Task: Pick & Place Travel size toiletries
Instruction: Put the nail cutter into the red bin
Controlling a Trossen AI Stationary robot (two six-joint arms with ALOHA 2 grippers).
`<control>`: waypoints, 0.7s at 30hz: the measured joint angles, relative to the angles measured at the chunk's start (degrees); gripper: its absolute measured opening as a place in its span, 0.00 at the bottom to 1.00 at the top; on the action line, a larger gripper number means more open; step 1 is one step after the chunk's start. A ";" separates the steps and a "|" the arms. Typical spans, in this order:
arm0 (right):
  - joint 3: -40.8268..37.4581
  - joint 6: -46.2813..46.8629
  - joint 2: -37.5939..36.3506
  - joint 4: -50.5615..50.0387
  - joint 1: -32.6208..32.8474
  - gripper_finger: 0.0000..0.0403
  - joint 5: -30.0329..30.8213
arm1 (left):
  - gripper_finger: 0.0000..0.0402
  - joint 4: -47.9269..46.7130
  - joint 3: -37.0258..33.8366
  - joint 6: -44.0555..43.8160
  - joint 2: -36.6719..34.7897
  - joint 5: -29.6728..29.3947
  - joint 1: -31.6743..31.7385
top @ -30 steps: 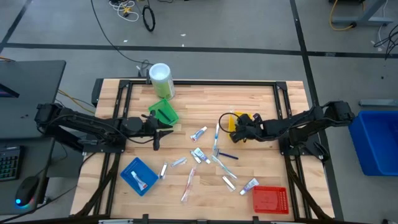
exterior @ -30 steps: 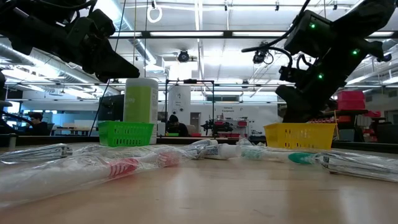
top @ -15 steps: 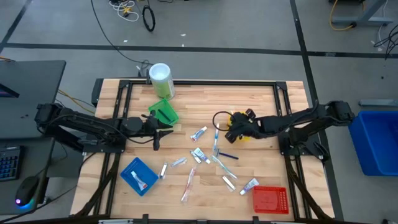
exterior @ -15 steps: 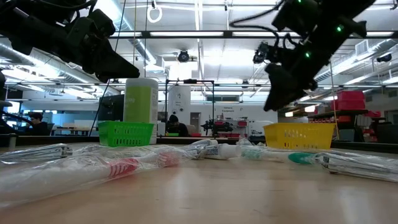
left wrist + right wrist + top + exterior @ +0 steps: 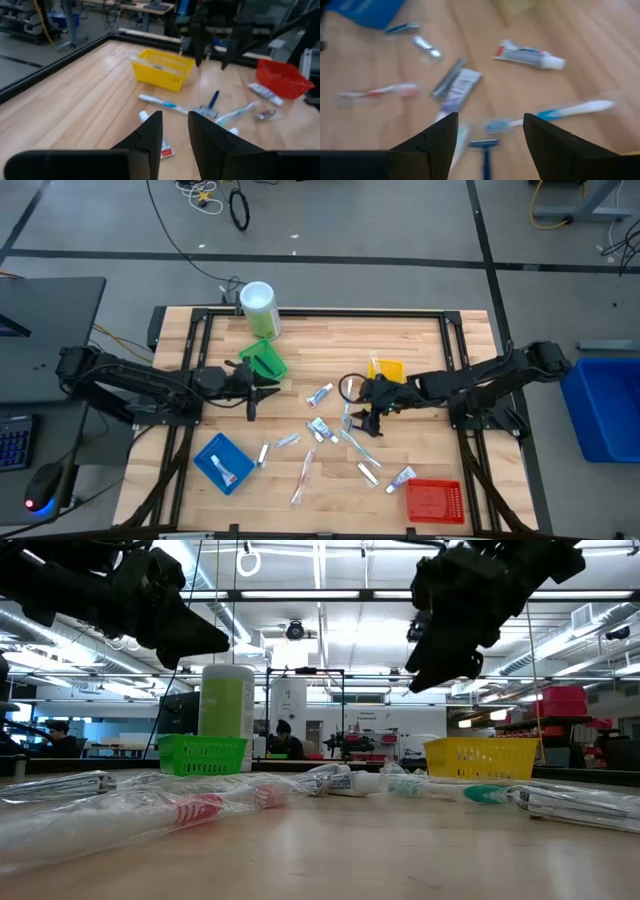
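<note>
The middle of the silver nail clipper [image 5: 368, 474], beside the tube near the red tray, is the next place my right gripper will go to and close on.
The travel size toiletries [image 5: 338, 432] lie scattered on the middle of the wooden table: small tubes, toothbrushes and a dark razor. In the right wrist view I see a white tube [image 5: 530, 56], a blue toothbrush [image 5: 575, 109] and the razor [image 5: 485, 146]. My right gripper [image 5: 362, 408] hovers open and empty above this scatter, just left of the yellow tray [image 5: 388, 370]; its fingers frame the pieces below [image 5: 490, 142]. My left gripper [image 5: 250, 396] waits open and empty beside the green tray [image 5: 263, 362], and its wrist view looks across at the yellow tray [image 5: 162, 69].
A tall green canister with a white lid [image 5: 258, 308] stands at the far edge behind the green tray. A blue tray [image 5: 222, 462] with a tube in it sits near left, and a red tray [image 5: 434, 500] near right. Black rails frame the table.
My right gripper has swung away from above the yellow tray toward the table's left and slightly toward the near edge, and now hangs over the scattered toiletries. The left arm and the items on the table have stayed where they were.
</note>
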 joint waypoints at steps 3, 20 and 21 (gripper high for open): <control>-0.53 0.00 0.00 1.98 1.59 0.59 -0.01 | 0.25 2.87 0.02 0.51 1.48 2.66 0.00; -3.43 -2.03 8.01 25.57 6.96 0.56 1.04 | 0.38 18.32 5.82 5.37 23.49 4.59 -2.26; -3.43 -2.62 9.25 26.74 7.27 0.57 1.04 | 0.39 18.03 6.12 5.62 23.64 4.59 -2.28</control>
